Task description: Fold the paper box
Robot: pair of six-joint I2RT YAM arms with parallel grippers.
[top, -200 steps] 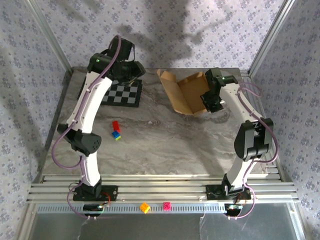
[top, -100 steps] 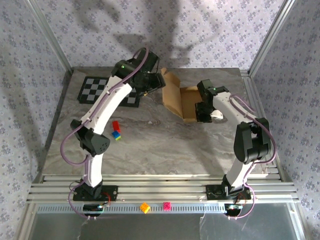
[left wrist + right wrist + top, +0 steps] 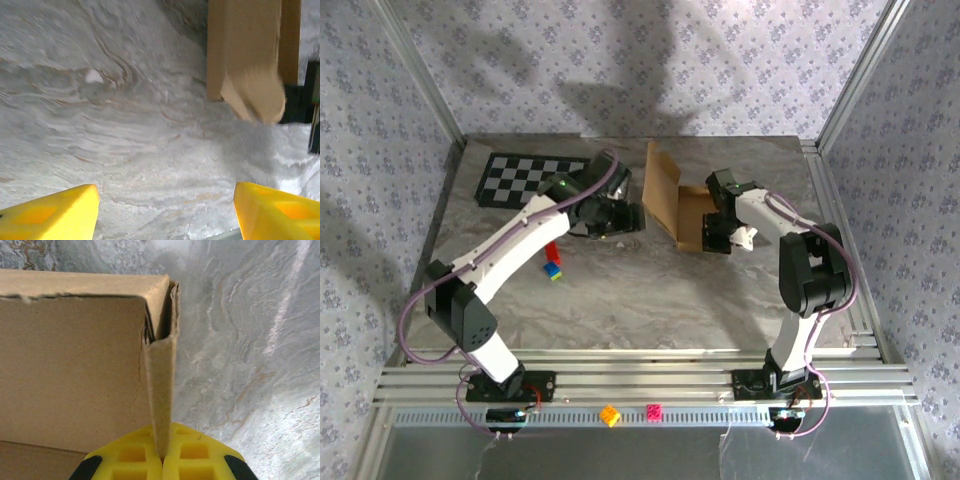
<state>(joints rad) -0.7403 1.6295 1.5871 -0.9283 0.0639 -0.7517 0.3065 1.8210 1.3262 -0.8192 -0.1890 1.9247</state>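
My right gripper will release the paper box, its base resting on the marble [image 3: 680,261] along its present near edge.
The paper box [image 3: 672,200] is a tan cardboard mailer in the middle-right of the table, with its tall panel standing up on the left side. My right gripper [image 3: 722,236] is at its near right corner. In the right wrist view the yellow jaws [image 3: 162,458] are shut on a thin upright side wall [image 3: 161,385] of the box. My left gripper [image 3: 633,217] hovers just left of the box, open. In the left wrist view its yellow fingertips [image 3: 55,212] stand wide apart over bare marble, with the box [image 3: 245,45] ahead at upper right.
A black-and-white checkerboard mat [image 3: 532,180] lies at the back left. A red brick [image 3: 552,251] and a blue-green brick [image 3: 554,270] lie under the left arm. Orange [image 3: 610,414] and pink [image 3: 654,411] bricks sit on the front rail. Metal frame posts flank the table.
The left arm swung from over the mat to just left of the box, and its jaws opened wider. The right gripper dragged the box left and nearer; the tall panel stands more upright.
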